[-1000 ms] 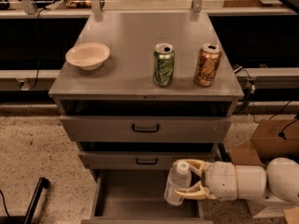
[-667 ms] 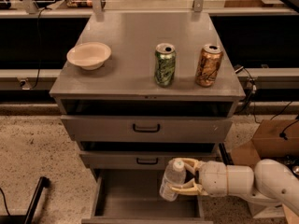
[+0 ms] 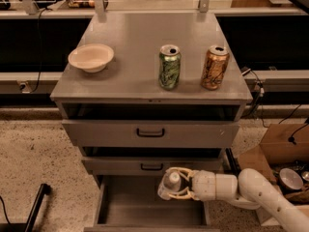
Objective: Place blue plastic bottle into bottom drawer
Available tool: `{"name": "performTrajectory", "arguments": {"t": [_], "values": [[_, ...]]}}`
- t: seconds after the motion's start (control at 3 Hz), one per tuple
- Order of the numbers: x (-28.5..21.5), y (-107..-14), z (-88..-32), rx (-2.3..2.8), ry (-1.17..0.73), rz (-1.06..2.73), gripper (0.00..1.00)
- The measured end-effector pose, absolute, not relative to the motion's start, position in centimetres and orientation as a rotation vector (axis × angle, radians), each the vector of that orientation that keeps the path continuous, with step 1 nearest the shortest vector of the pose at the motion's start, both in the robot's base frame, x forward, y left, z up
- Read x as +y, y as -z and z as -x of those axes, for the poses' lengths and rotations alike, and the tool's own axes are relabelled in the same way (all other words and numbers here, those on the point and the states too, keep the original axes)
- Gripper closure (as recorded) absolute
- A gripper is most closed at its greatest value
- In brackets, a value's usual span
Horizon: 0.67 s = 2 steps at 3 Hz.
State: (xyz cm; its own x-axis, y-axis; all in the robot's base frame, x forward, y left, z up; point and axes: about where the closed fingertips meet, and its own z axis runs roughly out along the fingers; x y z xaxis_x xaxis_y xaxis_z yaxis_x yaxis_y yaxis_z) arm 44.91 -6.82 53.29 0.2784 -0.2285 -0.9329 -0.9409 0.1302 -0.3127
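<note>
My gripper is going to the bottom drawer's grey bottom, near the middle [image 3: 163, 213] of its front. It will let go of the blue plastic bottle there.
My gripper [image 3: 172, 184] comes in from the lower right on a white arm and is shut on the plastic bottle [image 3: 169, 185], a clear bottle with a white cap. It holds the bottle upright, low over the open bottom drawer [image 3: 125, 207], at its back right part just under the middle drawer's front. The drawer is pulled out and its grey floor shows to the left of the bottle. I cannot tell whether the bottle touches the drawer floor.
On the cabinet top [image 3: 145, 47] stand a green can [image 3: 170, 66], an orange-brown can [image 3: 215, 67] and a white bowl [image 3: 91, 57]. The two upper drawers [image 3: 150, 132] with black handles are closed. A cardboard box [image 3: 275, 153] sits on the floor at right.
My gripper has moved left and slightly back with the bottle, further over the open bottom drawer. The cans and bowl have not moved.
</note>
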Motion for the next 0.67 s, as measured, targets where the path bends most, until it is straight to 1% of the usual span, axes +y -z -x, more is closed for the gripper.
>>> {"name": "performTrajectory", "arguments": {"t": [0.33, 0.67], "values": [[-6.6, -52.3, -45.0, 1.176, -0.743, 1.372, 1.00], [-6.0, -49.2, -45.2, 1.228, -0.835, 1.377, 1.00]]}}
